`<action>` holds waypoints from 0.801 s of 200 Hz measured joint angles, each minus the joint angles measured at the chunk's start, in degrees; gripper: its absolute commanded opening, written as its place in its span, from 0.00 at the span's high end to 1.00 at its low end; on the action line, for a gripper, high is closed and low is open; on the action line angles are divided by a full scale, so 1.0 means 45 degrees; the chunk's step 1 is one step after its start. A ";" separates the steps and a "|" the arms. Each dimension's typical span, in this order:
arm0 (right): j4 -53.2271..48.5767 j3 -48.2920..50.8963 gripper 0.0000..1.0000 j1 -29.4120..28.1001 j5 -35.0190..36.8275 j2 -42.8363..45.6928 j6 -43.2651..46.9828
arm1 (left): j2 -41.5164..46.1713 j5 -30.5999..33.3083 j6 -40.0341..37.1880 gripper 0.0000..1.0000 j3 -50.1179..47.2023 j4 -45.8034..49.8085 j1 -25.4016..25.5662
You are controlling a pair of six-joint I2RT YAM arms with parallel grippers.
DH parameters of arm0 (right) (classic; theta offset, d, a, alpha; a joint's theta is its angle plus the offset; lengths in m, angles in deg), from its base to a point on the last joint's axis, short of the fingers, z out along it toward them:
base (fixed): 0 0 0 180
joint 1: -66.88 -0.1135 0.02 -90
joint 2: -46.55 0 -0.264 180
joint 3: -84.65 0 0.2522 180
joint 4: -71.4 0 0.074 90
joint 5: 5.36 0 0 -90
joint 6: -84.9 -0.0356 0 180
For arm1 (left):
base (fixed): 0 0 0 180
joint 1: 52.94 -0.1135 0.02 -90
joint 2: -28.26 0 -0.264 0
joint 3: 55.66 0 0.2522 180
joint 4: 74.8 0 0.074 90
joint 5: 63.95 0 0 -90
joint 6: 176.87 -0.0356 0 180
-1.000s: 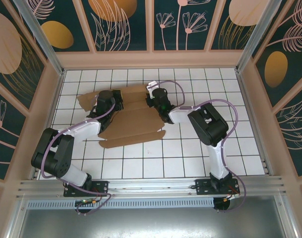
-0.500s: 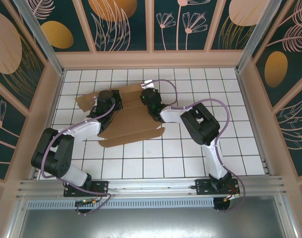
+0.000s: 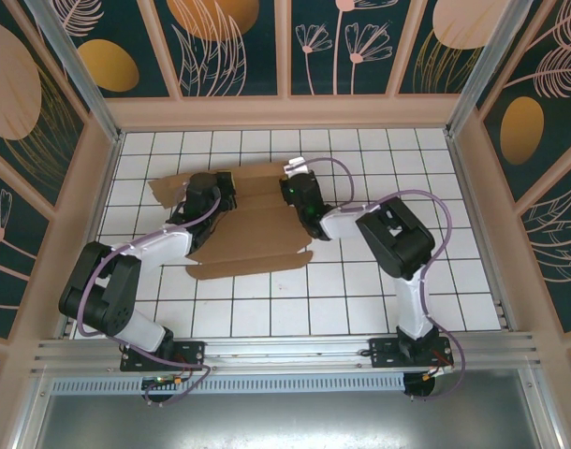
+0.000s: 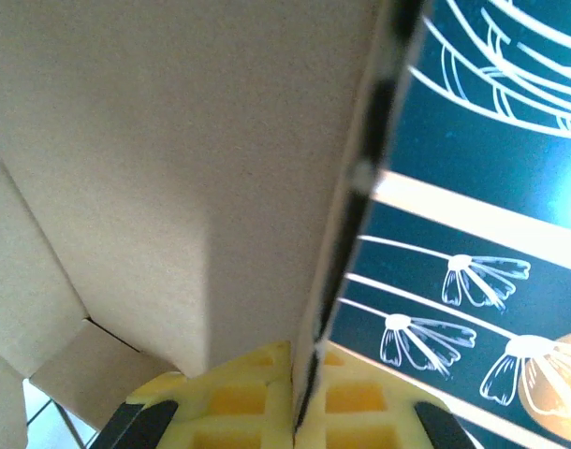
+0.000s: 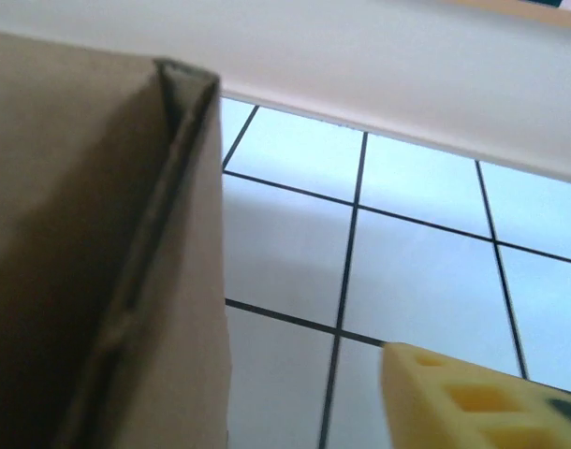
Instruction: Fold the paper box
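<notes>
The paper box is off-centre toward the side of my left gripper, so I need to first close my right gripper on the folded corner (image 5: 186, 86) and pull the box toward the middle.
The paper box (image 3: 253, 234) is a wide brown cardboard sheet with flaps, lying partly folded on the far left-centre of the tiled table. At its far left part, my left gripper (image 3: 211, 187) is shut on it. In the left wrist view, the yellow pads (image 4: 239, 402) pinch the edge of an upright cardboard panel (image 4: 173, 187). My right gripper (image 3: 295, 192) hovers at the sheet's far right end, open. In the right wrist view, one yellow finger (image 5: 454, 398) stands apart from a folded cardboard corner (image 5: 98, 234); the other finger is hidden.
The white tiled table (image 3: 360, 299) has free room to the right of the sheet and in front of it. Pink-framed patterned walls (image 3: 285, 108) enclose the table. An aluminium rail (image 3: 285, 351) runs along the near edge by the arm bases.
My right gripper has opened and let go of the cardboard, after swinging left and back right. The sheet's right end has settled lower. My left gripper keeps its grip.
</notes>
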 measured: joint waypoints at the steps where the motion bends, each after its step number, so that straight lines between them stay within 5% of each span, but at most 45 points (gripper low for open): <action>1: 0.0083 0.0102 0.40 0.0019 -0.0015 0.0053 0.0068 | 0.0000 -0.0015 0.0000 1.00 0.0000 -0.0005 0.0005; 27: 0.0903 0.1360 0.29 0.0112 -0.0821 0.0602 0.0277 | 0.0000 -0.0340 0.0000 1.00 0.0000 0.0000 0.0107; 80: 0.1171 0.1685 0.30 0.0107 -0.0971 0.0627 -0.0092 | 0.0000 -0.0384 0.0000 1.00 0.0000 0.0005 0.0112; 121: 0.0573 0.1433 0.54 0.0078 -0.0563 0.0593 -0.0860 | 0.0000 -0.0427 0.0000 1.00 0.0000 0.0000 0.0112; 160: 0.0117 0.0855 0.91 -0.0044 -0.0578 0.0369 -0.1598 | 0.0005 -0.0408 0.0005 1.00 0.0000 -0.0078 0.0112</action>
